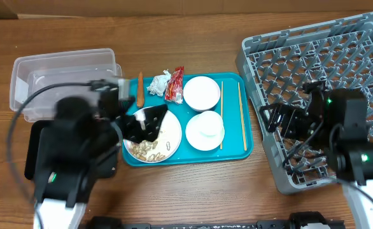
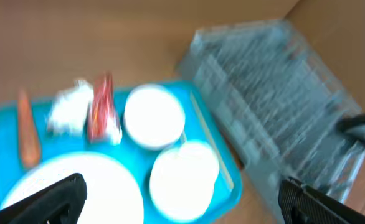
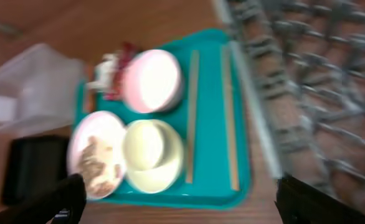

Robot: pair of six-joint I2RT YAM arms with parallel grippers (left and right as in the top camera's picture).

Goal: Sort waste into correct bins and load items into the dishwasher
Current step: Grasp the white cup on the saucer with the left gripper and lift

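I should close my left gripper on the plate-side rim (image 1: 200, 123) (image 2: 180, 157) of the white cup that is standing in the near white bowl.
A teal tray (image 1: 234, 151) holds a white plate (image 1: 174, 137) with peanut shells (image 1: 149, 150), two white bowls (image 1: 202, 92) (image 1: 205, 130), a pair of chopsticks (image 1: 241, 114), a carrot stick (image 1: 140, 88), a crumpled tissue (image 1: 159, 83) and a red wrapper (image 1: 174, 84). My left gripper (image 1: 145, 124) is open above the plate, empty. My right gripper (image 1: 272, 117) is open over the left edge of the grey dish rack (image 1: 320, 57), empty. The left wrist view shows the tissue (image 2: 70, 106), wrapper (image 2: 101, 106), carrot (image 2: 27, 134) and bowls (image 2: 154, 115). The right wrist view shows the tray (image 3: 210, 158) and chopsticks (image 3: 192, 118).
A clear plastic tub (image 1: 62, 73) stands at the back left, with a black tray (image 1: 37, 149) in front of it, partly under my left arm. The dish rack fills the right side. Bare wooden table (image 1: 193, 191) lies in front of the teal tray.
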